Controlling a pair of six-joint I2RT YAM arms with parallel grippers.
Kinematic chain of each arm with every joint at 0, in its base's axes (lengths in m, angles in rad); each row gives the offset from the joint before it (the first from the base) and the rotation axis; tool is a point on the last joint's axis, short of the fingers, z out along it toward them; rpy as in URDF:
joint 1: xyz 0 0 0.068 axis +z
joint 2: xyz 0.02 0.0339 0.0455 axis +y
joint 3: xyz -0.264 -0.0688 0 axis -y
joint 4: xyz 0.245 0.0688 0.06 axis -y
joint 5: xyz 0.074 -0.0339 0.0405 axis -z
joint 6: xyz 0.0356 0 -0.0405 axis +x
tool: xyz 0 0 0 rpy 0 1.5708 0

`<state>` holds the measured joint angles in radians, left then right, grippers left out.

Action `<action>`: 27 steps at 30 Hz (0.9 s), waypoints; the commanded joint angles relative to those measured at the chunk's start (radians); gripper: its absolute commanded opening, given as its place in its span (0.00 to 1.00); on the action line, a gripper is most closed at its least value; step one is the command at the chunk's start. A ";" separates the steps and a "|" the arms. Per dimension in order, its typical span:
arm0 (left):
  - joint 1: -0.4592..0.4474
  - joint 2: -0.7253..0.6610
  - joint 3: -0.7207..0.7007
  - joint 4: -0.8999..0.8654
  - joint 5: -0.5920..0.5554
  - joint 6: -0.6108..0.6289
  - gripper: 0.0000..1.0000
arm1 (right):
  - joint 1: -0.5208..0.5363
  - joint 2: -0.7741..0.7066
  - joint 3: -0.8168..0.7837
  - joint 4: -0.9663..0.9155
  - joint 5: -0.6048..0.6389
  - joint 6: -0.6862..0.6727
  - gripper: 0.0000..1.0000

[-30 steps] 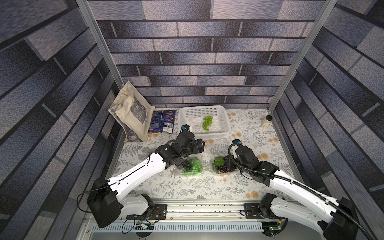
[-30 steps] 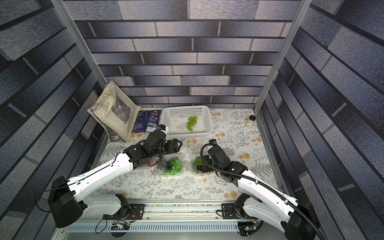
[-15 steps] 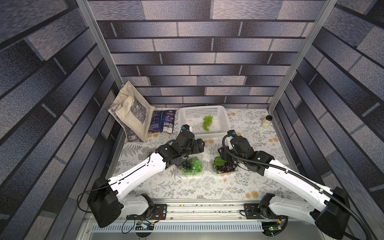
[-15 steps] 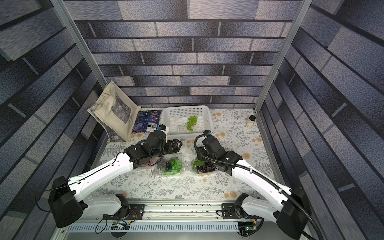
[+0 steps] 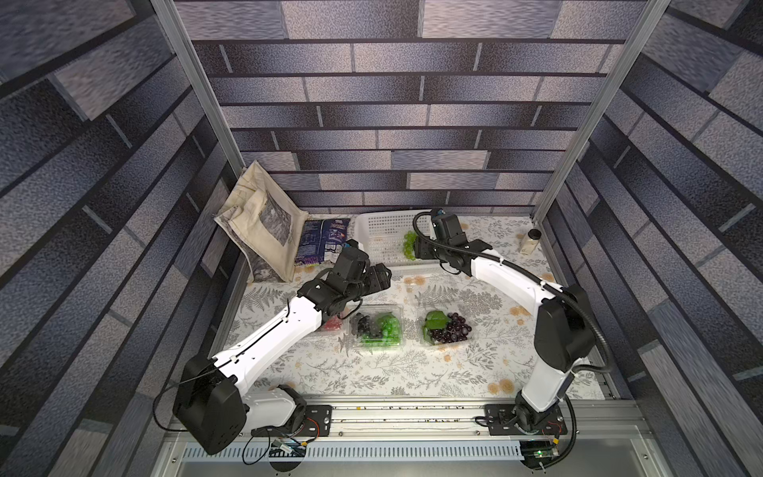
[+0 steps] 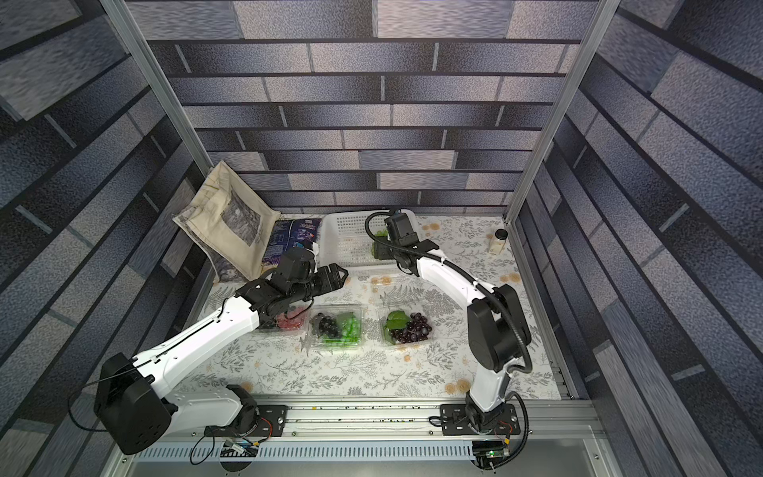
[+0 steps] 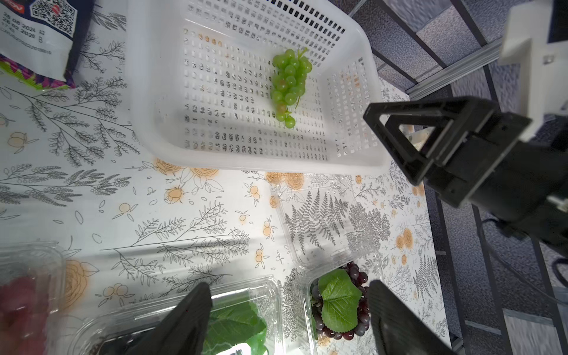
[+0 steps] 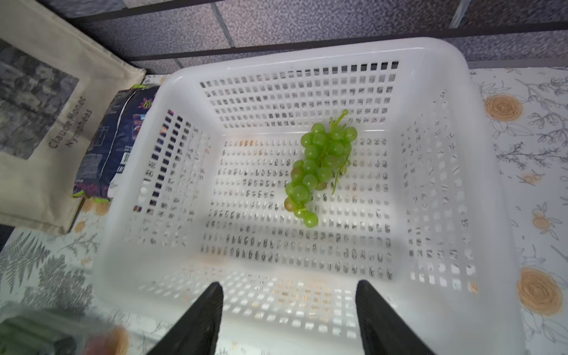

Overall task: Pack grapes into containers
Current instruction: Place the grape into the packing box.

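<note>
I need to next lower my right gripper into the white basket, where I need to close it on the middle of the pale green bunch [image 5: 410, 245] [image 8: 323, 171].
Three clear containers stand in a row in both top views. The left one [image 5: 330, 324] holds red grapes and is partly under my left arm. The middle one [image 5: 375, 326] holds dark and green grapes. The right one [image 5: 446, 326] holds dark purple grapes with a leaf [image 7: 338, 304], its lid open flat. A pale green bunch [image 8: 319, 163] lies alone in the white basket [image 8: 479, 153]. My right gripper [image 8: 287, 295] hangs open over the basket's near wall, short of the bunch. My left gripper [image 7: 289, 307] is open and empty above the middle container.
A canvas tote bag [image 5: 260, 223] leans in the back left corner with a dark snack packet [image 5: 322, 243] beside it. A small bottle [image 5: 530, 241] stands at the back right. Enclosure walls close in on three sides.
My right gripper opened, left the dark grapes in the right container and swung back to the white basket. My left arm has shifted a little to the left.
</note>
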<state>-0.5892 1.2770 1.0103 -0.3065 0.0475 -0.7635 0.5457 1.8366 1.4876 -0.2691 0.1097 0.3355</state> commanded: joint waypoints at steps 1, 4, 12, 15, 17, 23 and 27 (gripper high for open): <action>0.018 0.019 0.019 -0.016 0.031 0.008 0.83 | -0.015 0.112 0.115 0.024 -0.042 -0.005 0.70; 0.037 0.041 0.036 -0.025 0.046 0.009 0.85 | -0.036 0.232 0.212 0.010 -0.057 -0.005 0.69; 0.061 0.087 0.058 -0.002 0.081 0.015 0.87 | -0.087 0.427 0.396 -0.044 -0.075 -0.018 0.69; 0.065 0.099 0.060 0.009 0.083 0.015 0.87 | -0.103 0.474 0.433 -0.051 -0.102 -0.025 0.68; 0.071 0.108 0.066 0.009 0.087 0.015 0.87 | -0.105 0.502 0.461 -0.067 -0.098 -0.037 0.68; 0.092 0.121 0.082 0.011 0.106 0.020 0.87 | -0.107 0.580 0.560 -0.130 -0.084 -0.064 0.66; 0.098 0.120 0.077 0.014 0.106 0.018 0.88 | -0.108 0.611 0.587 -0.140 -0.094 -0.067 0.61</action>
<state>-0.4976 1.3933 1.0557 -0.2989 0.1356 -0.7628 0.4362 2.4142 2.0350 -0.3645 0.0238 0.2871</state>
